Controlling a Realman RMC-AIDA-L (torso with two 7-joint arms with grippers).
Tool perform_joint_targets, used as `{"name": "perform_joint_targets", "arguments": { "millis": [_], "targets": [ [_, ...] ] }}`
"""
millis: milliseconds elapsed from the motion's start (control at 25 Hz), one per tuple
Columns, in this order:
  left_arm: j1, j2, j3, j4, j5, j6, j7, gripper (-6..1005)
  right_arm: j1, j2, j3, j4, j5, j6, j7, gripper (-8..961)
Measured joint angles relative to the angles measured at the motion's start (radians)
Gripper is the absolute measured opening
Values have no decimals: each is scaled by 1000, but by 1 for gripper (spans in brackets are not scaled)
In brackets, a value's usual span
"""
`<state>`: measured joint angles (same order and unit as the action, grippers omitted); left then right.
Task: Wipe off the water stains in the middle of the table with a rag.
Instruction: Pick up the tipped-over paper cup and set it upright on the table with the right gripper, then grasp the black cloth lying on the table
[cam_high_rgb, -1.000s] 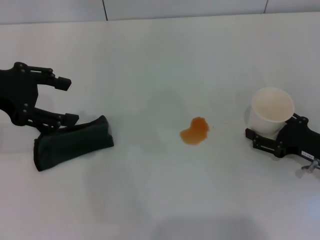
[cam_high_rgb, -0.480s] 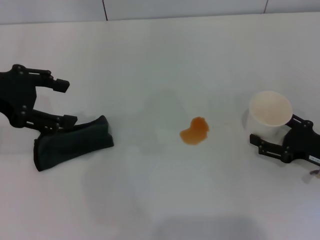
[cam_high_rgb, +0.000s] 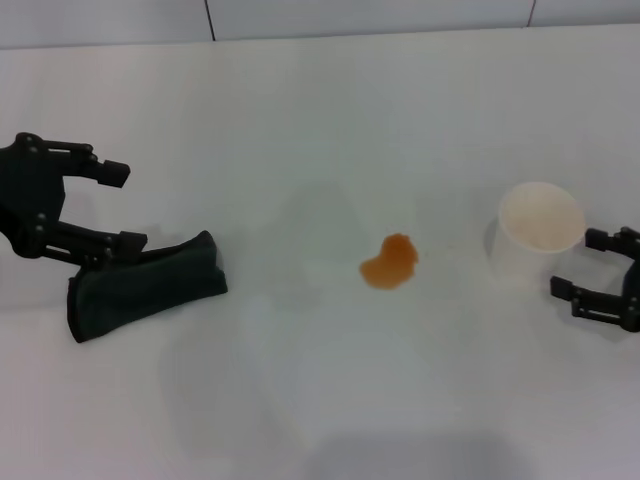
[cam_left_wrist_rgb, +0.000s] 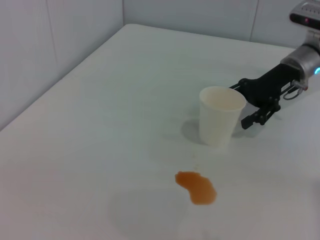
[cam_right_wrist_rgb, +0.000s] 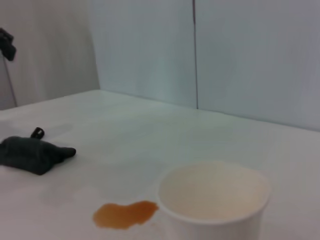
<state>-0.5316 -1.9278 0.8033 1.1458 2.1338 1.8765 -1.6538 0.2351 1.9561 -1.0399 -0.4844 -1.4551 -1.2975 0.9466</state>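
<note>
I need to close my left gripper on the dark green rag's far edge (cam_high_rgb: 115, 271), near the end that is away from the water stains.
The water stains (cam_high_rgb: 390, 262) are a small orange-brown puddle in the middle of the white table (cam_high_rgb: 320, 110). They also show in the left wrist view (cam_left_wrist_rgb: 196, 186) and the right wrist view (cam_right_wrist_rgb: 124, 214). The dark green rag (cam_high_rgb: 145, 285) lies folded at the left, also seen from the right wrist (cam_right_wrist_rgb: 32, 155). My left gripper (cam_high_rgb: 118, 207) stands open just behind the rag, its lower finger close to the cloth's edge, holding nothing. At the right edge my right gripper (cam_high_rgb: 583, 265) is open and a little apart from the cup; it also shows in the left wrist view (cam_left_wrist_rgb: 248, 102).
A white paper cup (cam_high_rgb: 541, 230) stands upright right of the puddle, between it and my right gripper. It also shows in the left wrist view (cam_left_wrist_rgb: 220, 116) and fills the foreground of the right wrist view (cam_right_wrist_rgb: 215, 200). A grey wall runs along the table's far edge.
My right gripper has let go of the cup and pulled back to the right. The cup now stands upright on its own. My left gripper shifted slightly left.
</note>
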Motion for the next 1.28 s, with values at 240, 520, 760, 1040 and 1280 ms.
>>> {"name": "perform_joint_targets", "arguments": {
  "millis": [240, 520, 760, 1040, 1280],
  "targets": [
    [6, 4, -1, 0, 39, -2, -3, 854, -49, -21, 9, -235, -113, -83, 184, 853],
    [-3, 0, -1, 12, 109, -17, -12, 853, -9, -23, 119, -526, -362, -269, 456, 850],
    [-11, -8, 5, 23, 185, -57, -26, 852, 104, -21, 145, -678, -467, -406, 623, 848],
    [-38, -66, 15, 24, 333, -110, -22, 851, 200, 5, 119, -742, -513, -457, 698, 843],
    [-39, -123, 112, -6, 408, -196, -7, 851, 243, 25, 80, -747, -577, -458, 741, 843]
  ]
}}
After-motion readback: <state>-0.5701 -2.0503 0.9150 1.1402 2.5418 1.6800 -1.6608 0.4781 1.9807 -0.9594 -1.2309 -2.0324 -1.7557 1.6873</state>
